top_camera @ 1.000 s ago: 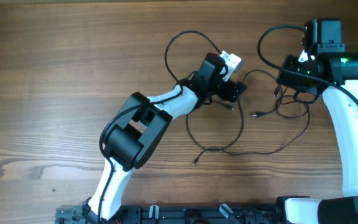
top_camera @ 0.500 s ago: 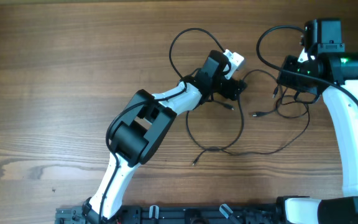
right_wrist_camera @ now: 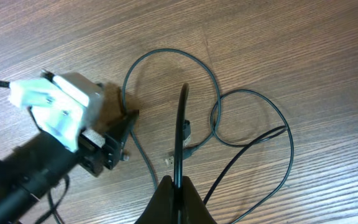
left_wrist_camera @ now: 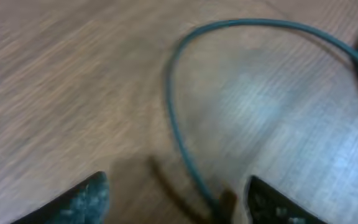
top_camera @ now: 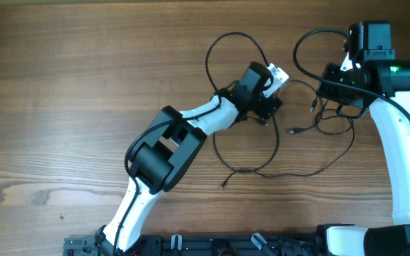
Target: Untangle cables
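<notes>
My right gripper needs to release the cable on the table inside the big cable loop point(top_camera: 258, 131), close to the fingers of my left gripper.
Thin black cables point(top_camera: 272, 153) lie tangled in loops on the wooden table point(top_camera: 62, 85), with small plugs point(top_camera: 292, 131) at their loose ends. My left gripper point(top_camera: 267, 108) is open just above the table. In the left wrist view its fingers point(left_wrist_camera: 86, 198) stand wide apart, and a blurred dark cable point(left_wrist_camera: 178, 124) runs between them. My right gripper point(top_camera: 333, 96) is shut on a black cable point(right_wrist_camera: 180, 124) that stands up from between its tips point(right_wrist_camera: 178, 186). More loops point(right_wrist_camera: 253, 134) and two plugs point(right_wrist_camera: 185, 134) lie below it.
The left gripper with its white camera point(right_wrist_camera: 61, 106) sits close to the right gripper's left side. Each arm's own camera lead makes a loop point(top_camera: 308, 46) above the table, one by the left arm point(top_camera: 233, 43) and one by the right arm. A black rail point(top_camera: 226, 245) runs along the front edge.
My left gripper has moved down slightly, towards the table, and its lead loop has swung right. The right arm and the cables on the table have stayed put.
</notes>
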### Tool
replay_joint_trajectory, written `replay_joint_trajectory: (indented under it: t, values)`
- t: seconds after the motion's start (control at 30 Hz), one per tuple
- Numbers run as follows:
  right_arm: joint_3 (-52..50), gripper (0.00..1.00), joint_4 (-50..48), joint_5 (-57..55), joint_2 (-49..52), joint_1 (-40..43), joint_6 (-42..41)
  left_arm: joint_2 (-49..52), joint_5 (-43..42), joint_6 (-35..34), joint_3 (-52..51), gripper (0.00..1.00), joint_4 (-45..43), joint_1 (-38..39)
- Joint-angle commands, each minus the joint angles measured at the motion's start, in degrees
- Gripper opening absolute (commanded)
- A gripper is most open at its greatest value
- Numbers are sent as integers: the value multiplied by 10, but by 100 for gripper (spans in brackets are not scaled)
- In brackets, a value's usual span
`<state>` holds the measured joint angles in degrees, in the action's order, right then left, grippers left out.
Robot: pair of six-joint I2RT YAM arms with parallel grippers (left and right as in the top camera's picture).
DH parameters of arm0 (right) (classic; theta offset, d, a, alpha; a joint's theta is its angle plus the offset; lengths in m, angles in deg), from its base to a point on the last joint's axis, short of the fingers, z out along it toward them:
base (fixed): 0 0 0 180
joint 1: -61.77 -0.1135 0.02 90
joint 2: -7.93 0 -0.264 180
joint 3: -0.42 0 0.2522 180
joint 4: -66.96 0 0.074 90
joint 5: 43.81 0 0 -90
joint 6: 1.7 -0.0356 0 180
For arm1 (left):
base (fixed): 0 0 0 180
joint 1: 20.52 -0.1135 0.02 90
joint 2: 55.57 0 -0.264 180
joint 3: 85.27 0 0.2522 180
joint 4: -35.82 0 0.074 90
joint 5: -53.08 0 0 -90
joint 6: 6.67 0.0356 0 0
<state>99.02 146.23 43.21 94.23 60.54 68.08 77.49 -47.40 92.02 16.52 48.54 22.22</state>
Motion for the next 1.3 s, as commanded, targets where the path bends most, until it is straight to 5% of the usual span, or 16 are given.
replay_joint_trajectory:
  t: [0.0, 0.13, 0.4, 0.87, 1.0, 1.27]
  values:
    - [0, 4, -2, 5, -11, 2, 7, 16, -3, -1, -9, 53, 9, 26]
    - [-1, 4, 1, 5, -11, 2, 8, 16, -2, -1, -9, 4, 21, 35]
    - [0, 4, 10, 5, -11, 2, 11, -59, 214, 2, -9, 4, 55, 12]
    - [-1, 5, -22, -1, -10, -1, 22, -296, 225, -1, -9, 5, 301, -343]
    - [-1, 4, 19, -168, 1, 9, -45, -318, 226, -5, -9, 5, 334, -391]
    - [-1, 4, 18, -164, 6, 205, -68, -349, 226, 0, -9, 4, 345, -495]
